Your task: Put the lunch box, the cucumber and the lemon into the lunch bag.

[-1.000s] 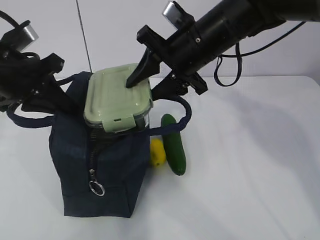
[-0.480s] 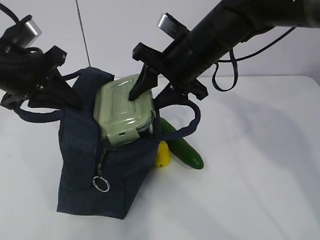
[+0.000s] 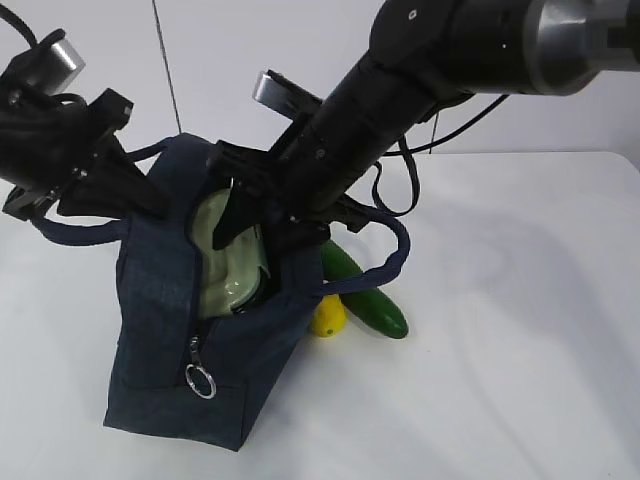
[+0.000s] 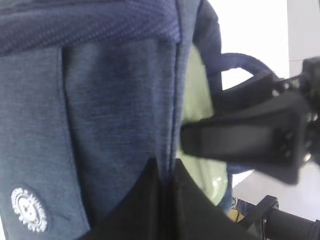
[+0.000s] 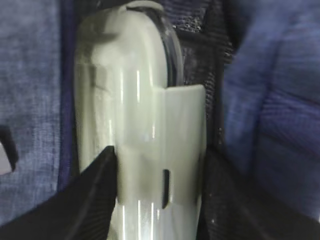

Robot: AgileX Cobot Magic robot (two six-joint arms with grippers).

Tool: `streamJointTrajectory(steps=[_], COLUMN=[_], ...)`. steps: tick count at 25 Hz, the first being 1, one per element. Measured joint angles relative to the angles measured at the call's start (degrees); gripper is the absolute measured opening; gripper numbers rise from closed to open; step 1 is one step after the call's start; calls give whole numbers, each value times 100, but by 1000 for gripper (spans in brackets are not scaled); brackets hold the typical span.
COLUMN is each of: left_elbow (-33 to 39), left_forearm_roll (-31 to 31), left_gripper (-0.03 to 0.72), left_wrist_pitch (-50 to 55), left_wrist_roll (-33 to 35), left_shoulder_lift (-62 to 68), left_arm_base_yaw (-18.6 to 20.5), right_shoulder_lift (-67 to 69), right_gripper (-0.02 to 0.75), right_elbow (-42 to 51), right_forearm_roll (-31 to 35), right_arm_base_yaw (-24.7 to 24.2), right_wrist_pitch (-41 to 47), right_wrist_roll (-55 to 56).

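Note:
My right gripper needs to let go of the lunch box deep inside the navy lunch bag's opening point(image 3: 217, 275), at a spot behind the ring pull.
The navy lunch bag point(image 3: 165, 330) stands at the left, top unzipped, ring pull point(image 3: 200, 381) hanging on its front. My right gripper point(image 3: 258, 222) is shut on the lunch box point(image 3: 228, 262), whose pale green lid shows tilted on edge inside the bag's mouth; the right wrist view shows the box point(image 5: 135, 120) between both fingers. My left gripper point(image 3: 140, 195) is shut on the bag's upper left edge point(image 4: 167, 150), holding the opening apart. The cucumber point(image 3: 362, 292) and the lemon point(image 3: 328, 315) lie on the table just right of the bag.
A bag handle point(image 3: 385, 268) loops over the cucumber's far half; the other handle point(image 3: 75, 232) hangs by my left gripper. The white table point(image 3: 500, 350) extends to the right and front.
My right gripper has lowered the lunch box from above the opening down into the bag, tipping it onto its edge. The bag has leaned and shifted; the cucumber was nudged to a slant.

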Motion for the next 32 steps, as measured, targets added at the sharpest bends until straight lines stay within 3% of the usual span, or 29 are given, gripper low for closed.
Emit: streamJointTrajectory(steps=[7, 19, 26, 32], left_elbow=[0, 0, 0, 0], left_forearm_roll=[0, -22, -22, -34], left_gripper=[0, 0, 0, 0], left_wrist_pitch=[12, 21, 60, 136], left_wrist_roll=[0, 2, 12, 14], left_shoulder_lift=[0, 0, 0, 0], left_arm_base_yaw=[0, 0, 0, 0], right_shoulder_lift=[198, 361, 404, 404], right_gripper=[365, 365, 365, 399], right_elbow=[-35, -35, -35, -35], right_forearm_roll=[-68, 567, 1071, 1326], right_arm_base_yaw=[30, 39, 39, 39], right_wrist_pitch=[-131, -165, -144, 51], right_wrist_roll=[-122, -794, -1790, -2199])
